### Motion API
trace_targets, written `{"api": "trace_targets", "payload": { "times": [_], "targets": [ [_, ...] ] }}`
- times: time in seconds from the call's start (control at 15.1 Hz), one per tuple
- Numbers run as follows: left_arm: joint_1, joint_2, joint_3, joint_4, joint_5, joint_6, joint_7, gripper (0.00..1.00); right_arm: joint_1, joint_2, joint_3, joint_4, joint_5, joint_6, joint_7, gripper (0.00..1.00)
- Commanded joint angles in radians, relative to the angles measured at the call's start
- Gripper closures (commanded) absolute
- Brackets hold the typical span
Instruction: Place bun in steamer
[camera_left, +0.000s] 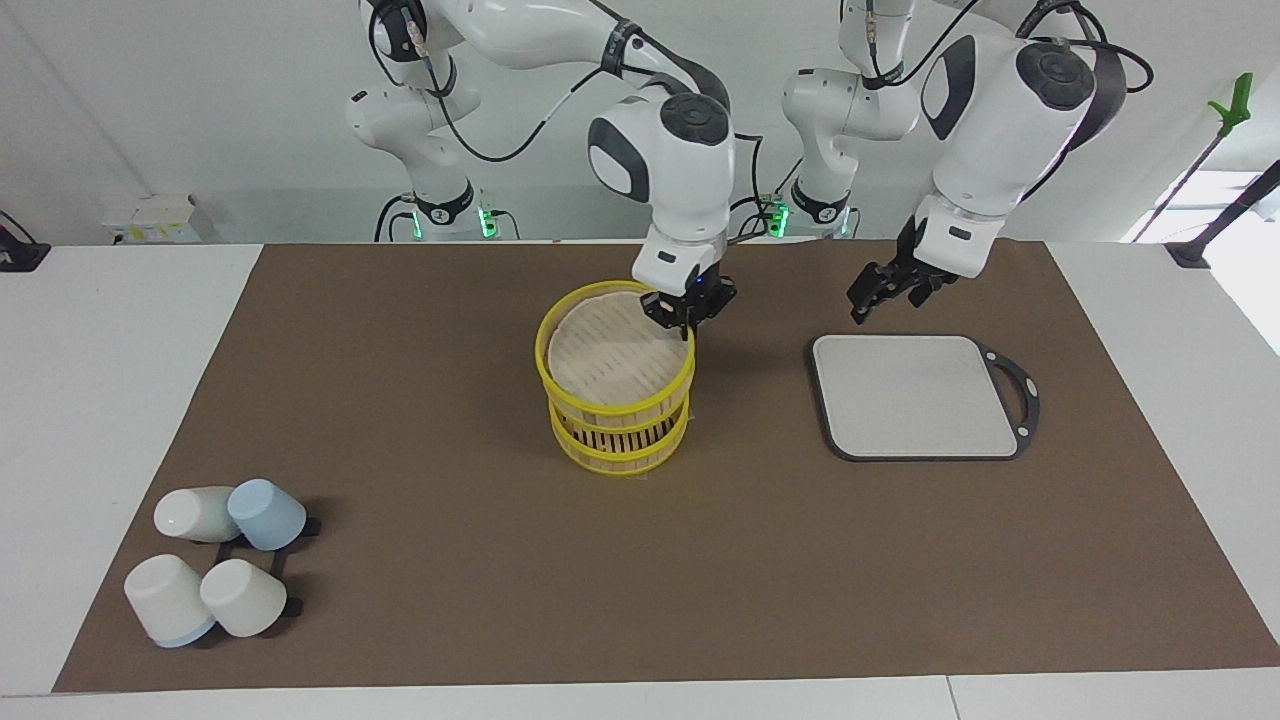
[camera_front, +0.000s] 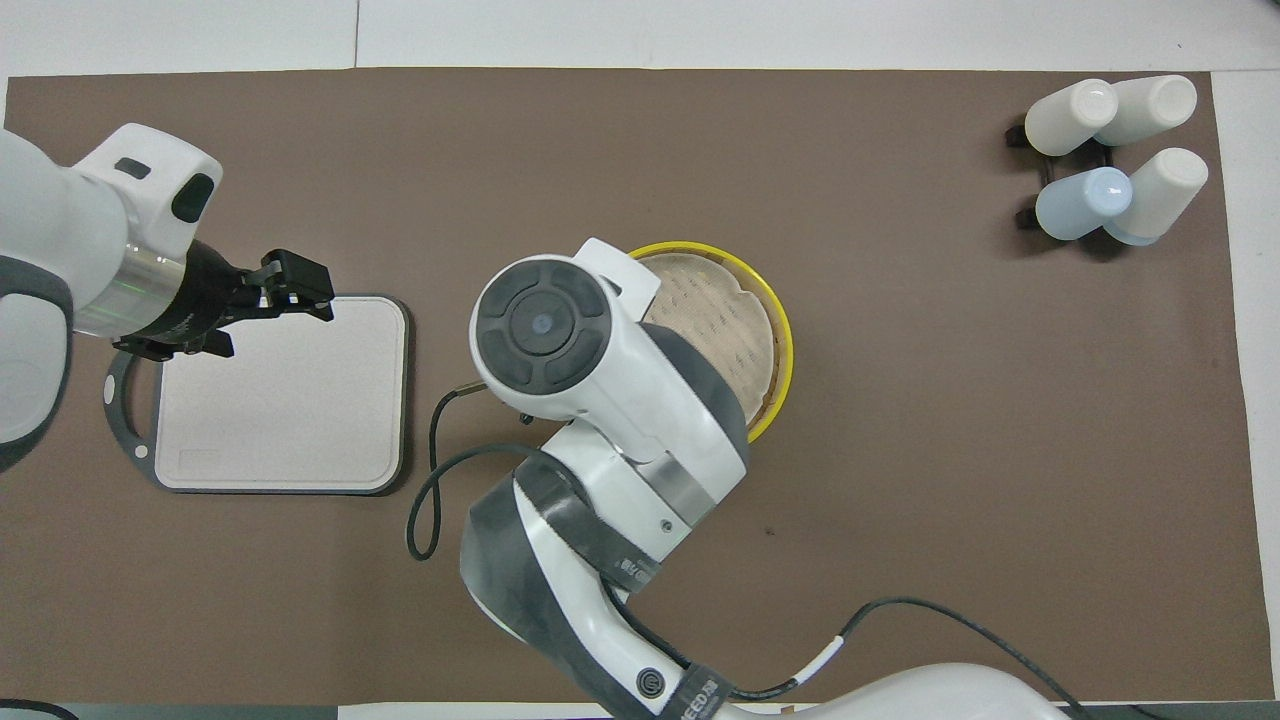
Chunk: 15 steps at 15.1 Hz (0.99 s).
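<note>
I need to use my right gripper to put the steamer's upper level down on the lower level at the middle of the brown mat (camera_front: 685, 358).
The steamer (camera_left: 548, 372) stands at the middle of the brown mat, two tiers with yellow rims; its slatted floor shows nothing on it. It also shows in the overhead view (camera_front: 786, 345), half covered by the right arm. My right gripper (camera_left: 686, 322) hangs over the steamer's rim on the side nearer the grey board; its own arm hides it in the overhead view. No bun shows in either view. My left gripper (camera_left: 885, 298) is open and empty over the edge of the grey board farther from the robots, and it shows in the overhead view (camera_front: 298, 285).
A flat grey board with a black rim (camera_left: 915, 395) (camera_front: 280, 400) lies toward the left arm's end. Several white and blue cups (camera_left: 215, 570) (camera_front: 1110, 160) lie on a black rack at the right arm's end, farther from the robots.
</note>
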<state>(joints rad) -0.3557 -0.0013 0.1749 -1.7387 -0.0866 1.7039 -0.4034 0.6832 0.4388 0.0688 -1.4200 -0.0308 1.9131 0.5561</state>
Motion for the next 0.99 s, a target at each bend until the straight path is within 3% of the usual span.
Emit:
{"api": "trace_targets", "payload": {
  "times": [0.0, 0.26, 0.6, 0.93],
  "targets": [
    [0.109, -0.025, -0.009, 0.054, 0.002, -0.091, 0.179, 0.0, -0.022, 0.006, -0.006, -0.037, -0.034, 0.043, 0.008, 1.0],
    [0.188, -0.023, -0.009, 0.102, 0.034, -0.15, 0.319, 0.0, -0.021, -0.009, -0.006, -0.112, -0.041, 0.102, 0.007, 1.0],
    [0.179, -0.023, -0.015, 0.131, 0.126, -0.196, 0.406, 0.0, -0.022, -0.029, -0.004, -0.163, -0.026, 0.15, 0.043, 1.0],
    [0.179, -0.022, -0.018, 0.143, 0.137, -0.222, 0.434, 0.0, -0.022, -0.048, -0.003, -0.241, -0.021, 0.242, 0.073, 1.0]
  ]
}}
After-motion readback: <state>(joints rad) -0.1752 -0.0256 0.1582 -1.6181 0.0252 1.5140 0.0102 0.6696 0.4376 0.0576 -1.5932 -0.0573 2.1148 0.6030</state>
